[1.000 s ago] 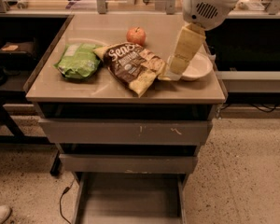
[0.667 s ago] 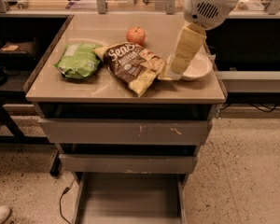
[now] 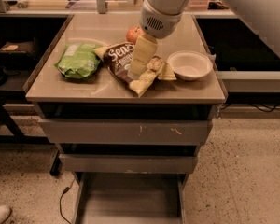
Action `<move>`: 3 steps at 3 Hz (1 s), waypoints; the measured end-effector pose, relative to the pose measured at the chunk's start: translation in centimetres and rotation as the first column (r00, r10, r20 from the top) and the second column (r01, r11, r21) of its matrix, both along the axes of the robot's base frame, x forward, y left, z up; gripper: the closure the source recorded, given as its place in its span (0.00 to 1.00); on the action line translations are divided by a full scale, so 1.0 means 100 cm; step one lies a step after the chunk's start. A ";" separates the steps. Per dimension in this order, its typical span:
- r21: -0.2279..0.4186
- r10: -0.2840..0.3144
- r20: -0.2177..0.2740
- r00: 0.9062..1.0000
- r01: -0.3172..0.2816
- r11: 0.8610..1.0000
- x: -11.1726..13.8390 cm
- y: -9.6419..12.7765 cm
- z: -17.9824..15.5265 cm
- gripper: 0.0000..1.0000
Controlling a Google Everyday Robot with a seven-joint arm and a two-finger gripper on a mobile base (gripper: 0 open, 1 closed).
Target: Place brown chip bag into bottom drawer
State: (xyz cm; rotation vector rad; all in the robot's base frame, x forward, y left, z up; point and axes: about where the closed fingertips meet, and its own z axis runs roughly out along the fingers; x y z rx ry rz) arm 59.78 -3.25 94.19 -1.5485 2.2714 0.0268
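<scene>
My gripper will close on the middle of the brown chip bag (image 3: 133, 65), just short of the bag's gold end near the white bowl.
The brown chip bag (image 3: 117, 59) lies flat on the cabinet top (image 3: 102, 90), between a green chip bag and a white bowl. My gripper (image 3: 135, 72) hangs from the white arm coming in from the top right and reaches down onto the middle of the brown bag, covering part of it. The bottom drawer (image 3: 130, 202) is pulled out at floor level below the cabinet, a shallow grey tray with nothing in it that I can see.
A green chip bag (image 3: 78, 60) lies left of the brown bag. A white bowl (image 3: 190, 65) stands to the right and an apple (image 3: 133, 33) behind. Two scuffed grey drawers (image 3: 126, 132) above the bottom one are closed. A cable lies on the floor at left.
My gripper has moved left, from beside the bowl's edge to over the middle of the brown chip bag. The bag and the other objects have not moved.
</scene>
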 end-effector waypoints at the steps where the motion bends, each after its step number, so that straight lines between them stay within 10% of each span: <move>1: 0.002 0.000 -0.002 1.000 0.000 1.000 0.001 0.003 -0.001 0.00; 3: 0.059 0.009 -0.009 1.000 -0.008 0.998 0.020 0.016 -0.022 0.00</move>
